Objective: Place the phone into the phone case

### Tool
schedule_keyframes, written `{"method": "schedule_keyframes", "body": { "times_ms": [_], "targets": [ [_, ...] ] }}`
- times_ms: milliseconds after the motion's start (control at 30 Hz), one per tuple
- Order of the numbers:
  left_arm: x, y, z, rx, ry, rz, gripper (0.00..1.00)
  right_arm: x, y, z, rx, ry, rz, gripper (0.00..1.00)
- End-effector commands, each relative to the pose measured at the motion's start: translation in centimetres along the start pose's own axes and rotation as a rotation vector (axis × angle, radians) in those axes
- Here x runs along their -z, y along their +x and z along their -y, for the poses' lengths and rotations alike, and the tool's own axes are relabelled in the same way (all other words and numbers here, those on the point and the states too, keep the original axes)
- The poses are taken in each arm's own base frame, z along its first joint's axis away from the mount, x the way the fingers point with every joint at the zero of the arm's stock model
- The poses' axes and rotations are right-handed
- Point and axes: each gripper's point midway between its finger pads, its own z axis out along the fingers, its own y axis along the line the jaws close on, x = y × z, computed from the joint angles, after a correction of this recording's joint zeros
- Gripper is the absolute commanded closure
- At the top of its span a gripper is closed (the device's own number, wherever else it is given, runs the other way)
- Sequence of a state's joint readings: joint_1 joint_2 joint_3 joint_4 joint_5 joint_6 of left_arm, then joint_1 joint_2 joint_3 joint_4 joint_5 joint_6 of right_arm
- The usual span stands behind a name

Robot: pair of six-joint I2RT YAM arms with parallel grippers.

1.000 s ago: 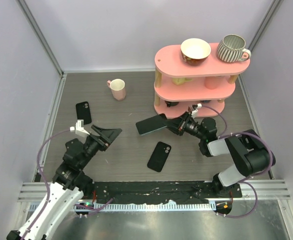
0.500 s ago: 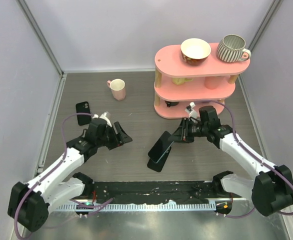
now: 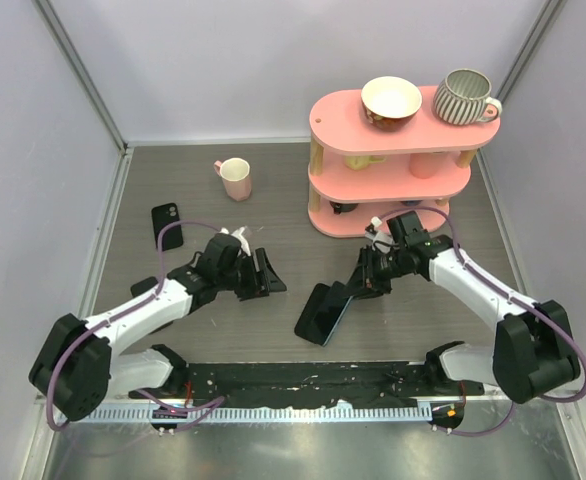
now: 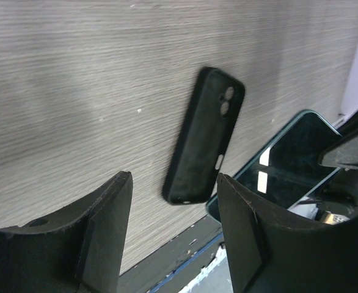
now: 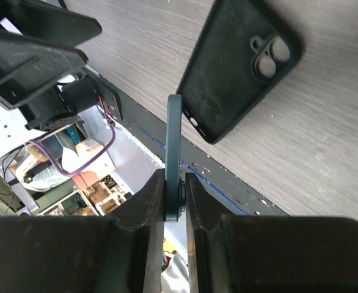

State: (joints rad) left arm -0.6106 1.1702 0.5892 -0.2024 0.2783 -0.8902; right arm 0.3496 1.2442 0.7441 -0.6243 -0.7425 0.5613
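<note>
The robot's right gripper will release the phone on top of the matte black phone case (image 3: pixel 327 316) (image 5: pixel 236 68), near the black front edge of the table. The phone now hangs tilted just above the table.
The phone (image 3: pixel 335 300), a glossy dark slab with a teal rim, hangs tilted just above the table, and my right gripper (image 3: pixel 365 276) is shut on its end. The right wrist view shows the phone (image 5: pixel 175 128) edge-on between the jaws of the right gripper (image 5: pixel 175 178). The phone case (image 5: pixel 240 67), a matte black shell with a camera cutout, lies flat beside it. From above, the phone case (image 3: pixel 307 320) shows partly under the phone. My left gripper (image 3: pixel 265 278) stands open and empty left of the case. In its own view the left gripper (image 4: pixel 174 182) frames the phone case (image 4: pixel 204 135), with the phone (image 4: pixel 283 165) to the right of it.
A second black shell (image 3: pixel 167 225) lies at the far left. A pink mug (image 3: pixel 236 178) stands at the back. The pink three-tier shelf (image 3: pixel 393 185) carries a bowl (image 3: pixel 391 100) and a striped mug (image 3: pixel 465 97). The black strip of the table's front edge (image 3: pixel 313 378) runs just near the case.
My right arm has brought the phone from beside the shelf down and forward over the case. The left arm has reached right toward the case, its jaws narrowing a little.
</note>
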Motion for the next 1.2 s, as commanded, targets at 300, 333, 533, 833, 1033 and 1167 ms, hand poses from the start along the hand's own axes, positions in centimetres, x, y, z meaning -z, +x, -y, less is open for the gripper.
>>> {"method": "schedule_keyframes", "body": {
  "times_ms": [300,333,533,833,1033,1167],
  "targets": [
    [-2.6,1.8,2.6,0.059,0.197,-0.064,0.40,-2.7,-3.1,-0.7,0.095,-0.124,0.031,0.99],
    [-2.8,2.1,2.6,0.056,0.196,-0.065,0.40,-3.1,-3.1,-0.6,0.073,-0.139,0.023,0.99],
    [-3.4,3.5,2.7,0.063,0.208,-0.091,0.40,-4.4,-3.0,1.2,0.093,-0.123,0.025,0.99],
    [-4.3,4.8,1.9,0.070,0.167,-0.099,0.41,-6.2,-3.6,3.9,0.074,-0.057,0.042,0.92],
    [-4.6,5.8,1.4,0.084,0.166,-0.108,0.44,-6.2,-4.8,3.5,0.073,-0.087,0.150,0.92],
    [-4.6,6.9,1.5,0.138,0.187,-0.128,0.46,-6.1,-4.9,4.4,0.061,-0.056,0.204,0.93]
  ]
}}
